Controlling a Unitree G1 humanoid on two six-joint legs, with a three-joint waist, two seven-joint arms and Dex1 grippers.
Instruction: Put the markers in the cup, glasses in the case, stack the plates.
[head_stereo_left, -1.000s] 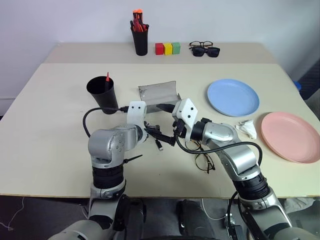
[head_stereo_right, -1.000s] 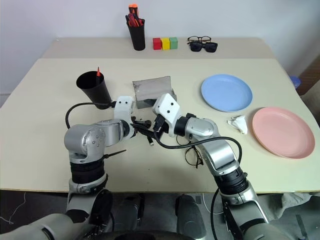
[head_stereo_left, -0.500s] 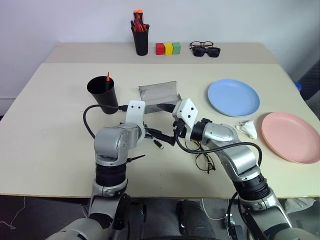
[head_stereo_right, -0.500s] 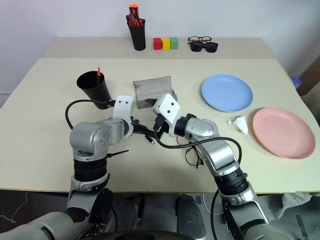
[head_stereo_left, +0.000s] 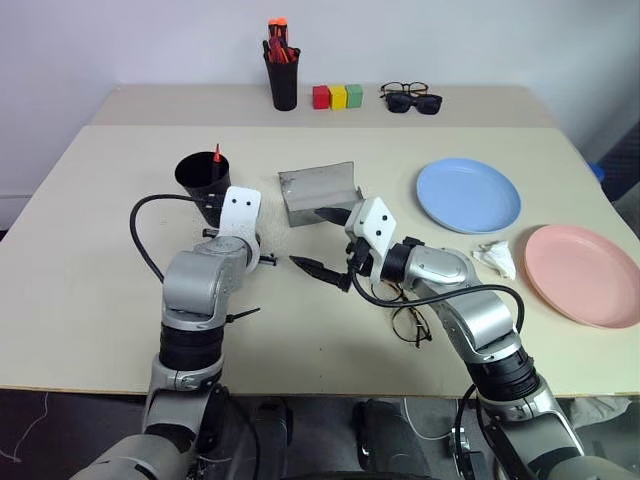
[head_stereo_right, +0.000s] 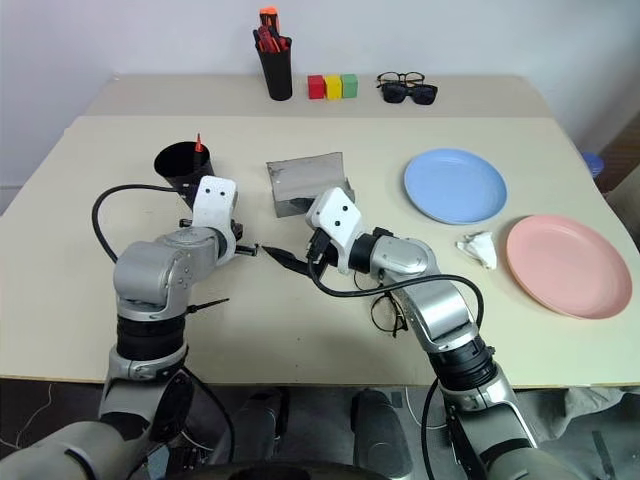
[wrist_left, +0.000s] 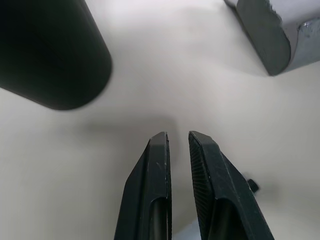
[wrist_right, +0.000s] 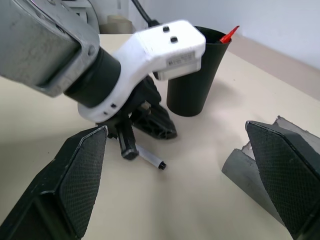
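Observation:
I see the white marker lying slanted under my left gripper's narrowed fingers, so next I open that gripper and take the marker's body (wrist_right: 145, 152) in line before lifting it.
My left gripper (wrist_left: 177, 135) is shut on the short white marker (wrist_right: 149, 158), which sticks out sideways from its fingers low over the table. It sits just right of the wide black cup (head_stereo_left: 203, 185), where the red marker (wrist_right: 229, 35) stands. To the right, my right gripper (head_stereo_left: 325, 270) hangs open and empty, pointing at the left one. The grey case (head_stereo_left: 320, 195) lies open behind both grippers. The wire-rimmed glasses (head_stereo_left: 410, 320) lie by my right forearm. The blue plate (head_stereo_left: 468, 195) and the pink plate (head_stereo_left: 582, 272) sit apart at the right.
A crumpled white tissue (head_stereo_left: 494, 258) lies between the plates. On the rear table stand a black pen pot (head_stereo_left: 281, 75) with orange pens, three coloured blocks (head_stereo_left: 336, 96) and two more pairs of glasses (head_stereo_left: 408, 98).
My left gripper went from open to shut on the white marker and carried it left toward the cup, away from the right gripper. The right arm stayed still.

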